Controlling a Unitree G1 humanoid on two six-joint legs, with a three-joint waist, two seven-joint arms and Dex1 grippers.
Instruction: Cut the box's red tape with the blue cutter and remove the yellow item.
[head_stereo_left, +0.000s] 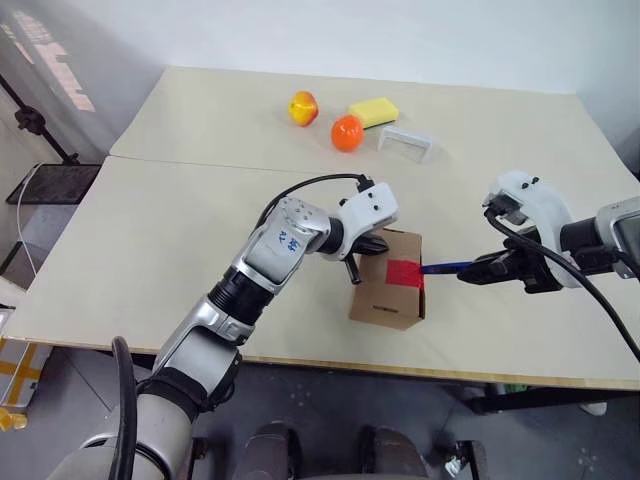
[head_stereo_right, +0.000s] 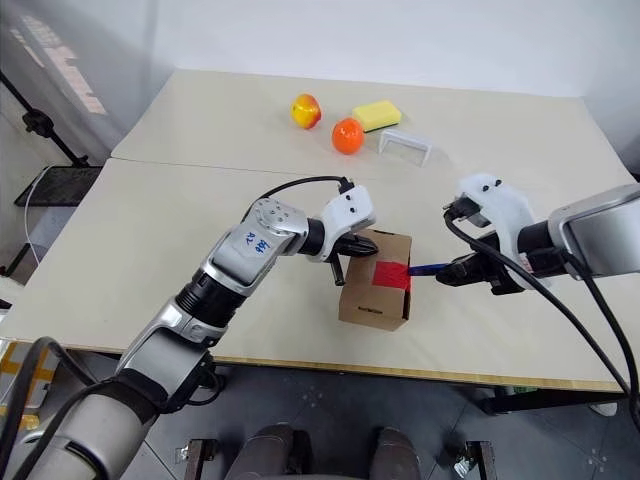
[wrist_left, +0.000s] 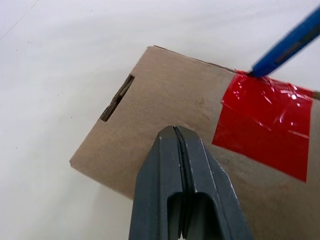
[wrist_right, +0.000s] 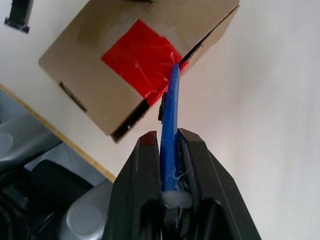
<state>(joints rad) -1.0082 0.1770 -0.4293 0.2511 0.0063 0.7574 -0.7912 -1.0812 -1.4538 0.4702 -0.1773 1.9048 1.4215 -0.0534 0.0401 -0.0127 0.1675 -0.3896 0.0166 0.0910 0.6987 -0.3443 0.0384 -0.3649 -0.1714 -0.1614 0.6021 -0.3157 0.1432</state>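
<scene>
Next, my right gripper puts the blue cutter down on the bare table (head_stereo_left: 492, 232) next to the red-taped edge of the box.
A brown cardboard box (head_stereo_left: 385, 292) stands near the table's front edge, with a patch of red tape (head_stereo_left: 404, 273) across its top right edge. My left gripper (head_stereo_left: 365, 245) is shut with nothing in it. Its tips (wrist_left: 175, 132) sit at the box's top face (wrist_left: 160, 95), left of the red tape (wrist_left: 262, 125). My right gripper (wrist_right: 169, 137) is shut on the blue cutter (wrist_right: 170, 110), to the right of the box. The cutter (head_stereo_left: 446, 266) lies almost level, and its tip touches the tape's edge (wrist_right: 175, 62) at the flap seam. The yellow item is in view.
At the back of the table lie a yellow-red apple-like fruit (head_stereo_left: 303, 107), an orange (head_stereo_left: 346, 132), a yellow sponge block (head_stereo_left: 373, 112) and a small clear stand (head_stereo_left: 405, 142). The table's front edge (head_stereo_left: 330, 362) runs close below the box.
</scene>
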